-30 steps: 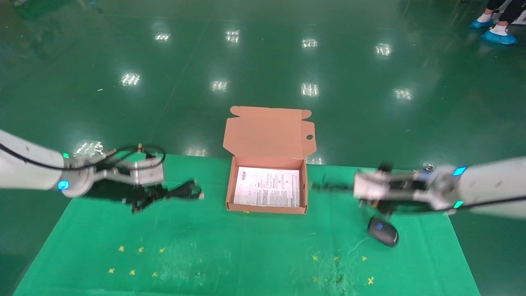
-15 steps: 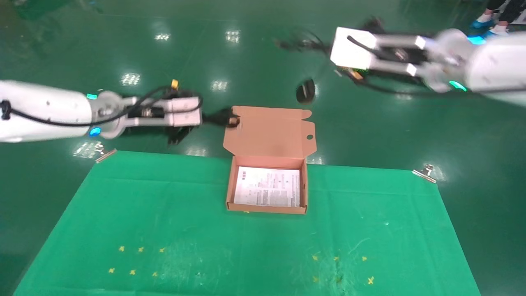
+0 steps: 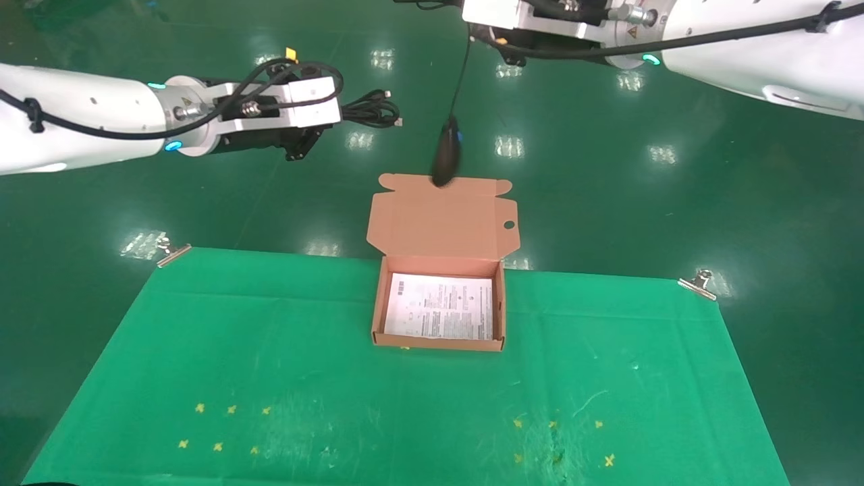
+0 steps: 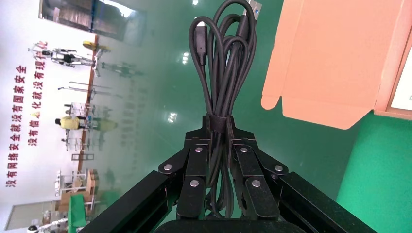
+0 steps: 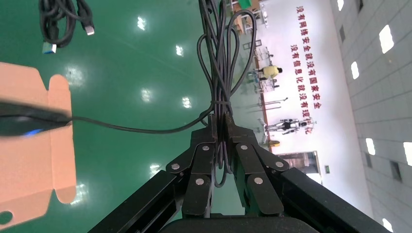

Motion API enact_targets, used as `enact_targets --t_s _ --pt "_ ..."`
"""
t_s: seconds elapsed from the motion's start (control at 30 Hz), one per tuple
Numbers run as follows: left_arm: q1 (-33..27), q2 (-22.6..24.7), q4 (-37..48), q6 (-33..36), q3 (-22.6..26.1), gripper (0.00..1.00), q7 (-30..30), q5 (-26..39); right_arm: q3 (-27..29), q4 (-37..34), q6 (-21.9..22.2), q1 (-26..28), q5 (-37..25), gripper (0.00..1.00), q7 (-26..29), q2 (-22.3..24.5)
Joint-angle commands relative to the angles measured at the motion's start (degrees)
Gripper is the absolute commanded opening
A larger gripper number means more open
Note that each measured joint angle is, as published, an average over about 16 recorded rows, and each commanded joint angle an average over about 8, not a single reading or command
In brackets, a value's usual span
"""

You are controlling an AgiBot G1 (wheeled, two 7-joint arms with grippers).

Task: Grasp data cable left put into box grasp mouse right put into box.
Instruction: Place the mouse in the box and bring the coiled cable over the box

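Next, my right gripper lets go of the mouse's bunched cord on the white sheet's edge (image 3: 450,286) next to the open lid.
The data cable (image 3: 370,108) is a black banded bundle held out in the air, up left of the box. My left gripper (image 3: 341,113) (image 4: 218,127) is shut on its banded middle, and the cable (image 4: 226,53) loops out past the fingertips. My right gripper (image 5: 219,121) is shut on the mouse's bunched cord (image 5: 218,53); in the head view its fingers are cut off at the top edge. The black mouse (image 3: 446,154) (image 5: 29,124) dangles on its cord in front of the lid's far edge. The open box (image 3: 437,343) sits mid-table with a white sheet (image 3: 439,307) inside.
The box's lid (image 3: 442,219) (image 4: 340,58) stands open at the back. A green cloth (image 3: 270,378) covers the table, pinned by clips (image 3: 173,251) (image 3: 698,283) at its far corners. Yellow marks (image 3: 223,425) lie near the front.
Both arms have risen off the table and swung inward. The cable bundle went up with the left gripper. The mouse left the cloth and now hangs by its cord over the lid.
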Motion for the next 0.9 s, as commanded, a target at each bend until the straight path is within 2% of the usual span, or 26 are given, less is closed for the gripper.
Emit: enact_targets --t_s 0.03,0.4,0.67,0.9 --pt "-0.3 0.2 0.3 -0.4 -0.1 0.0 0.0 0.0 0.0 -1.2 0.4 0.5 0.4 0.0 -0.9 -0.9" --pt "1.7 -1.8 0.4 1.1 1.5 0.0 -5.0 4.6 -1.2 -4.5 0.4 -2.2 0.4 0.0 -1.2 -3.3" --pt "2.7 -3.6 -2.4 3.3 3.2 0.0 -12.8 11.7 -2.0 -7.3 0.4 -4.8 1.9 0.0 -1.5 -5.8" --pt "3.3 -4.7 -6.2 5.4 4.1 0.0 -19.9 17.6 -3.7 -7.6 0.8 -7.0 5.6 0.0 -1.6 -7.2"
